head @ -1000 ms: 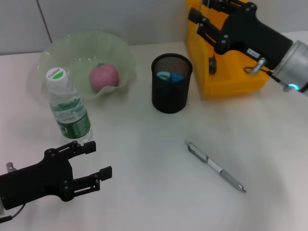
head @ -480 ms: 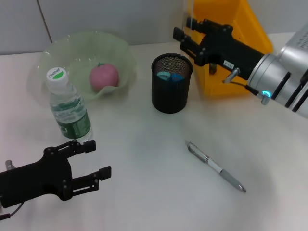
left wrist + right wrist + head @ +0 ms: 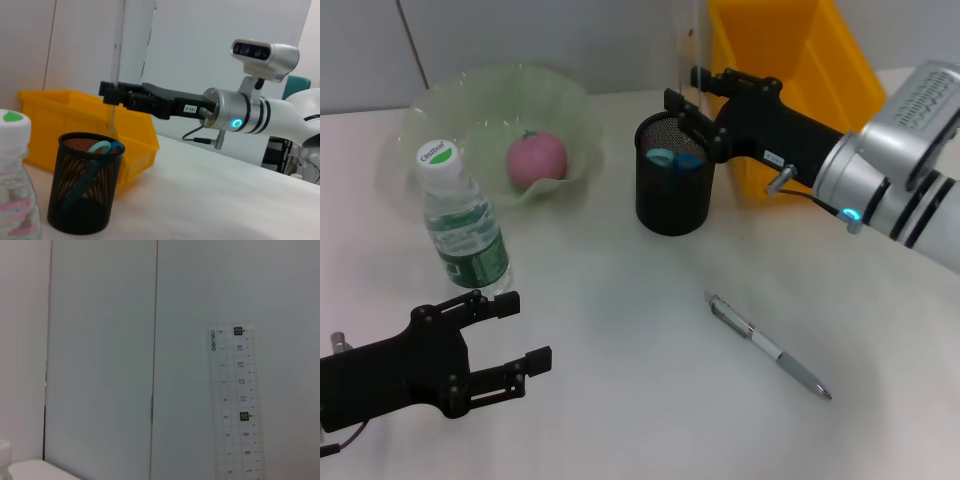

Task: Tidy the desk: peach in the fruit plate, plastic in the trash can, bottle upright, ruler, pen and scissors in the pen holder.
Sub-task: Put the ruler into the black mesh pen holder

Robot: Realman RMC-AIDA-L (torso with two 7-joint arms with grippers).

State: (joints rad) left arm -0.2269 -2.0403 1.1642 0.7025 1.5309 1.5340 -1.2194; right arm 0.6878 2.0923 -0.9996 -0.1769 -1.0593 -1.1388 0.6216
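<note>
My right gripper needs to let go of the ruler inside the black mesh pen holder (image 3: 652, 135) next to the scissors, where it will lean toward the fruit plate.
My right gripper (image 3: 685, 92) is shut on a clear ruler (image 3: 685, 40) and holds it upright over the black mesh pen holder (image 3: 676, 200). In the left wrist view the ruler (image 3: 119, 40) hangs from that gripper (image 3: 116, 94), its lower end near the holder's (image 3: 85, 195) rim. Blue-handled scissors (image 3: 672, 158) stand inside the holder. The pen (image 3: 770, 347) lies on the table to the front right. The peach (image 3: 535, 160) rests in the green fruit plate (image 3: 440, 110). The bottle (image 3: 463, 225) stands upright. My left gripper (image 3: 520, 335) is open at the front left.
The yellow trash can (image 3: 800, 70) stands behind the right arm, close to the pen holder. In the right wrist view only the ruler (image 3: 232, 405) shows against a pale wall. The bottle stands just beyond my left gripper.
My right arm has swung left from over the yellow trash can to above the pen holder, carrying the ruler. The left arm has not moved.
</note>
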